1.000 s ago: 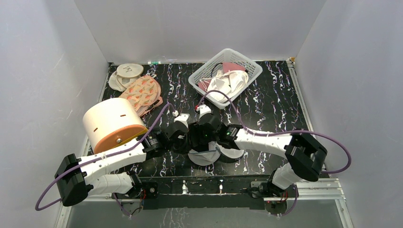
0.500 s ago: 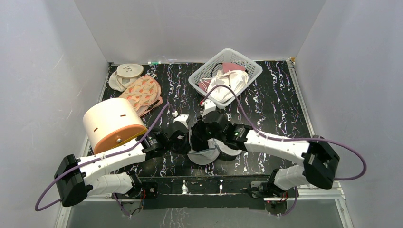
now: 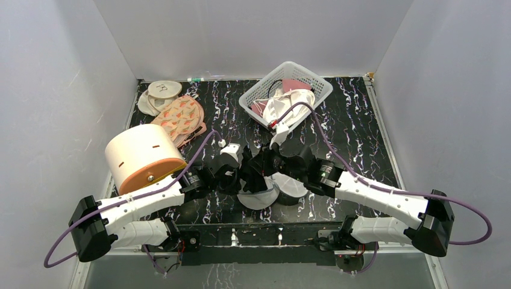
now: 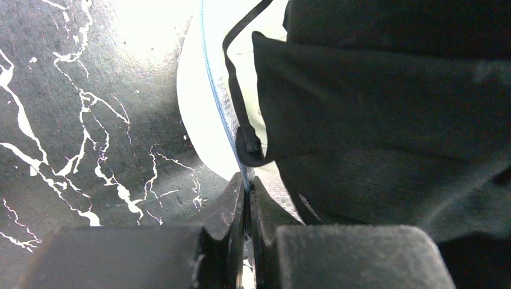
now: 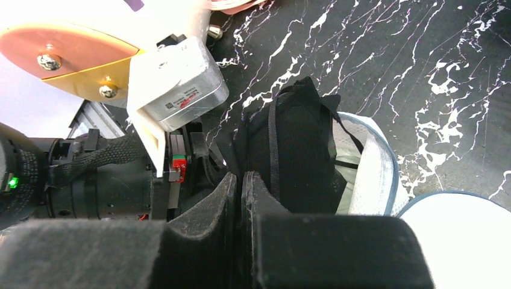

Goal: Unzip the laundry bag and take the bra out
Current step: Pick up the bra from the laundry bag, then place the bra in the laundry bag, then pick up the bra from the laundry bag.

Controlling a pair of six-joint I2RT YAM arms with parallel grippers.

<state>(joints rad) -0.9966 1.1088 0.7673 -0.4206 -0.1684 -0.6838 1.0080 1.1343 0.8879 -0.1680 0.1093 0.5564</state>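
Observation:
The bra's edge is pinched in my right gripper while a strap reaches into the laundry bag, so next I open that gripper and take a fuller fold (image 5: 298, 147) before I lift the bra.
The laundry bag (image 3: 260, 200) lies open near the table's front, with its second white half (image 3: 293, 188) beside it. Out of it rises the bra (image 5: 295, 144), which here is black cloth with thin straps. My right gripper (image 5: 241, 176) is shut on the bra's near edge and sits well above the bag's blue-trimmed mesh rim (image 5: 378, 174). In the top view this gripper (image 3: 265, 166) hangs over the bag. My left gripper (image 4: 247, 180) is shut on the bag's blue-edged rim (image 4: 202, 102), and the black bra (image 4: 373, 120) fills the right of its view. A pale lining shows under the cloth.
A big cream cylinder with an orange base (image 3: 141, 158) lies at the left, close to my left arm. Peach floral pads (image 3: 181, 117) and round cream pieces (image 3: 163, 90) sit behind it. A white lattice basket (image 3: 320, 85) with white cloth stands at the back.
My right gripper has gone from open to shut on the black cloth. Its elbow has swung out to the right and the wrist has risen. The left arm has not moved.

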